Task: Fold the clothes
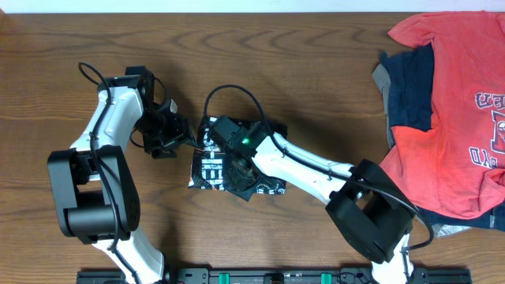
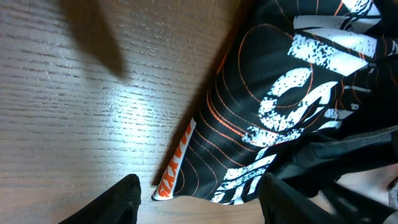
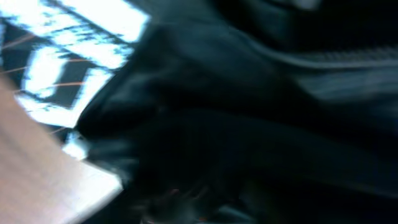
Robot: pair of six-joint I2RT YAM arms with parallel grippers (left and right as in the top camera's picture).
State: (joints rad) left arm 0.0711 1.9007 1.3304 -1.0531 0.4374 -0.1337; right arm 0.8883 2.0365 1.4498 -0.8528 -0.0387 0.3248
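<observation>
A loose flap is bunched up over the white lettering, so next my right gripper grabs the flap by its seamed edge (image 2: pixel 354 138) and pulls it back before folding.
The clothes, a black T-shirt (image 1: pixel 209 170) with thin orange lines and white lettering, lie bunched into a small bundle at the table's middle. My left gripper (image 1: pixel 183 139) is open at the bundle's left edge. In the left wrist view the fingers (image 2: pixel 202 202) straddle the shirt's (image 2: pixel 280 93) lower corner with its orange-lettered strip, without closing on it. My right gripper (image 1: pixel 237 160) is down on top of the bundle. The right wrist view is dark and blurred, filled with black fabric (image 3: pixel 56 62), and its fingers cannot be made out.
A red T-shirt with letter print (image 1: pixel 458 102) lies over a navy blue garment (image 1: pixel 406 87) at the table's right end. Bare wood (image 1: pixel 316 71) shows between that pile and the bundle.
</observation>
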